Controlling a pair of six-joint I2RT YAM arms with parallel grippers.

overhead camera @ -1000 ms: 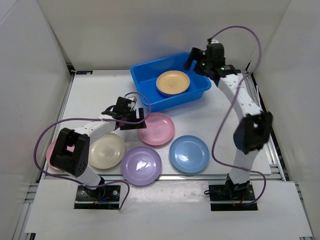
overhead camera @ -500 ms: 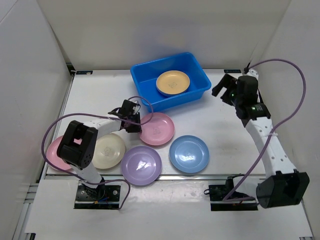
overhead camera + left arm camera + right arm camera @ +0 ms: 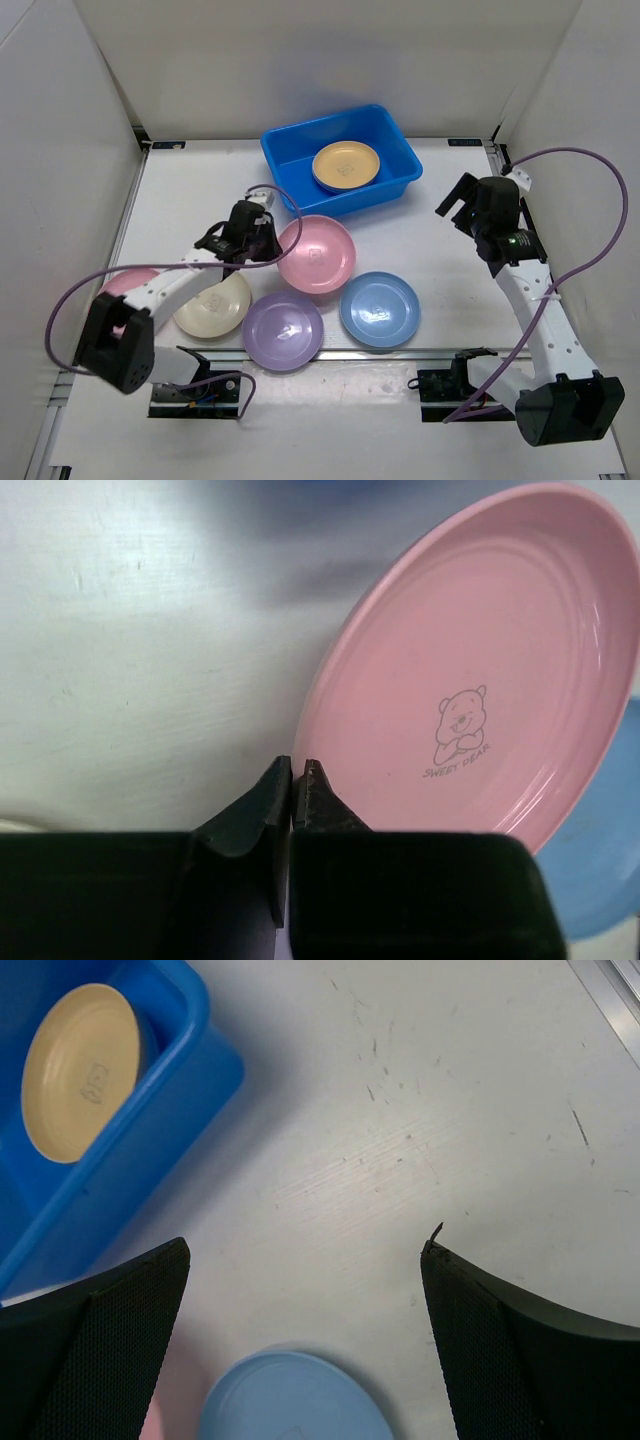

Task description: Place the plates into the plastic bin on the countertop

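Observation:
The robot's left gripper needs to release the pink plate on top of the orange plate in the plastic bin point(image 3: 346, 164).
My left gripper point(image 3: 263, 240) point(image 3: 297, 770) is shut on the left rim of a pink plate point(image 3: 318, 253) point(image 3: 480, 670), which looks tilted, with a shadow beyond it. The plastic bin point(image 3: 390, 178) point(image 3: 150, 1120) stands at the back of the countertop point(image 3: 190, 190) with an orange plate point(image 3: 346, 165) point(image 3: 78, 1070) inside. On the countertop lie a cream plate point(image 3: 213, 303), a purple plate point(image 3: 283, 330), a blue plate point(image 3: 379, 309) point(image 3: 295, 1405) and a second pink plate point(image 3: 125, 283). My right gripper point(image 3: 455, 203) point(image 3: 305, 1250) hangs open and empty to the right of the bin.
White walls point(image 3: 60, 150) enclose the countertop on the left, back and right. Metal rails point(image 3: 545, 300) run along its edges. A purple cable point(image 3: 590, 250) loops off the right arm, and another trails from the left arm.
My left gripper has shut on the pink plate's rim and the plate has tipped up slightly. The right arm swung from above the bin to the right side, still open.

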